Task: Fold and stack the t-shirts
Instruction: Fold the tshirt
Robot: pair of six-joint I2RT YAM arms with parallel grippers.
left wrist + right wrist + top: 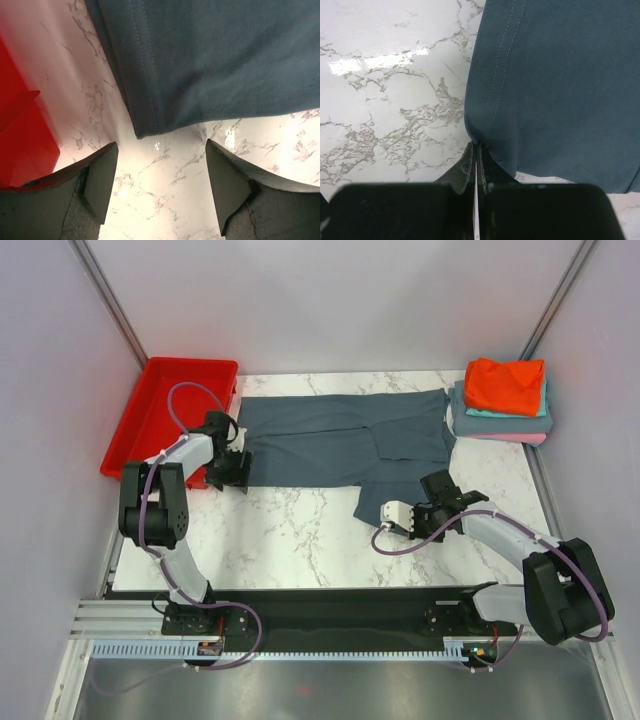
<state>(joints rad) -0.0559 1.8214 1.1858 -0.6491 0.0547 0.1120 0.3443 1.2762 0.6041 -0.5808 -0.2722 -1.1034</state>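
The hemmed corner of the blue-grey t-shirt lies just past my left gripper's open fingers, so I will move them forward and pinch that corner [155, 126] before folding the t-shirt.
A large slate blue-grey t-shirt [340, 435] lies spread flat across the back of the marble table. My left gripper [240, 468] is open just off its near left corner. In the left wrist view that corner [147, 127] lies on the table just beyond the fingertips, with my left gripper [160, 185] empty. My right gripper [432, 483] is at the shirt's near right part. In the right wrist view my right gripper [476, 150] is shut on the shirt's hemmed edge [492, 107]. A folded stack [500, 400] sits at the back right, with the orange-red shirt [505, 383] on top.
A red plastic tray [150, 425] stands at the back left, close beside my left arm, and shows in the left wrist view [20, 145]. Bare marble table [300, 530] lies in front of the shirt. Grey walls close in the sides and back.
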